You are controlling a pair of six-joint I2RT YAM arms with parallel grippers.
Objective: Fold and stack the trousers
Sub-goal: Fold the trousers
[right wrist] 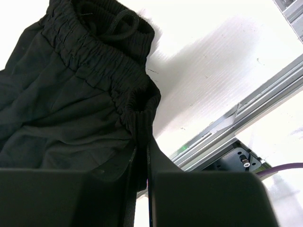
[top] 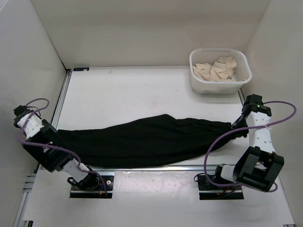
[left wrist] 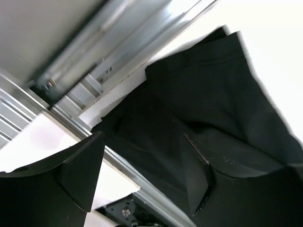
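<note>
I should let go of the corner of the trousers' waistband with my right gripper on the white table just inside the near aluminium rail [top: 239, 160] [right wrist: 224, 109].
Black trousers [top: 142, 139] lie stretched flat across the table from left to right. My right gripper [top: 236, 125] is shut on the elastic waistband [right wrist: 118, 80] at the right end; the pinched fold sits between its closed fingers [right wrist: 141, 156]. My left gripper [top: 56, 137] is open at the leg end of the trousers [left wrist: 203, 104]. In the left wrist view its gap [left wrist: 142, 177] spans the cloth edge and the table rail, with one finger [left wrist: 199, 175] over the cloth and the other finger [left wrist: 80, 172] off it. It grips nothing.
A white basket [top: 199, 85] at the back right holds beige garments [top: 218, 68]. An aluminium rail [top: 156, 168] runs along the near edge under the trousers, another rail [top: 61, 99] runs along the left side. White walls enclose the table.
</note>
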